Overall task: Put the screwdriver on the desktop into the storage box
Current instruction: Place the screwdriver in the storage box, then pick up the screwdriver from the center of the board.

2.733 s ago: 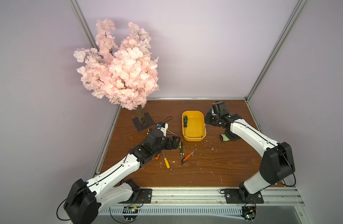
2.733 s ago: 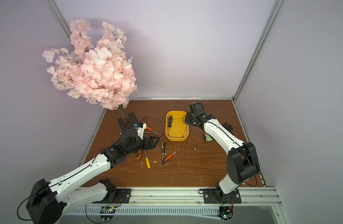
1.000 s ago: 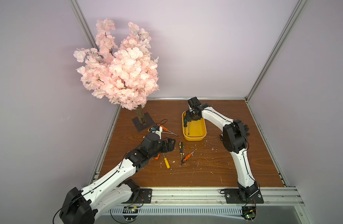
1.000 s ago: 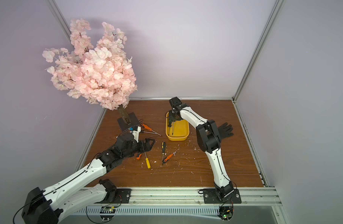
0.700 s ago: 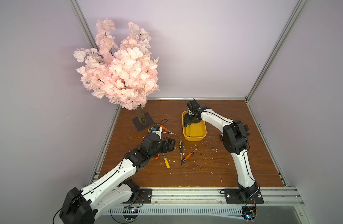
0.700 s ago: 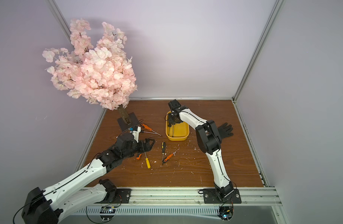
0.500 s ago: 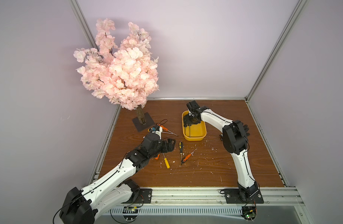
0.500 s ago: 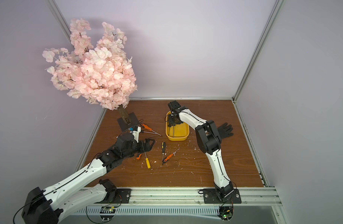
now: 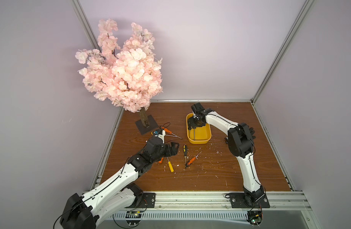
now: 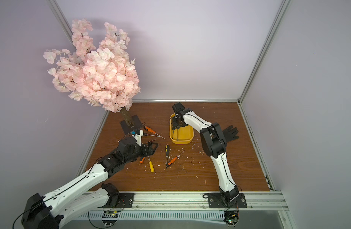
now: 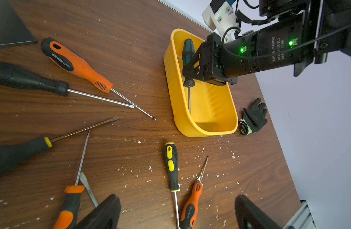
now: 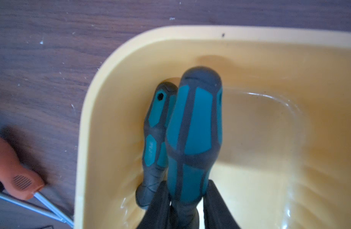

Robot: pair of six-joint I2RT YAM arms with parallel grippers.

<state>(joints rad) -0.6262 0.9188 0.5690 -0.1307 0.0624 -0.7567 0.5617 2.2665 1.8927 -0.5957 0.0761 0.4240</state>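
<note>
The yellow-and-black screwdriver beside the small orange one is next: my left gripper should go to the middle of the handle [image 9: 185, 151] [image 11: 172, 169] of that screwdriver and close there.
The yellow storage box [image 9: 199, 141] [image 10: 181, 141] sits on the brown desktop [image 9: 220, 174]. My right gripper [image 9: 193, 124] [image 12: 186, 183] reaches into its far end, shut on the neck of a teal-and-grey screwdriver [image 12: 196, 119] [image 11: 187, 49] whose shaft [image 9: 194, 133] runs along the box. A smaller teal screwdriver [image 12: 156, 123] lies beside it against the wall. My left gripper [image 9: 175, 147] [image 11: 177, 210] hangs open above the desktop, holding nothing. A yellow-and-black screwdriver [image 11: 170, 164] and a small orange one [image 11: 191, 204] lie below it.
Several more screwdrivers lie left of the box, among them an orange one [image 11: 75, 63] and a black one [image 11: 28, 79]. A pink blossom tree [image 9: 123, 79] stands on a dark base [image 9: 147, 125] at the back left. A black glove [image 10: 229, 132] lies right of the box.
The right arm has stayed over the box's far end and sunk a little into it with the teal screwdriver. The left arm has stayed put for the last second.
</note>
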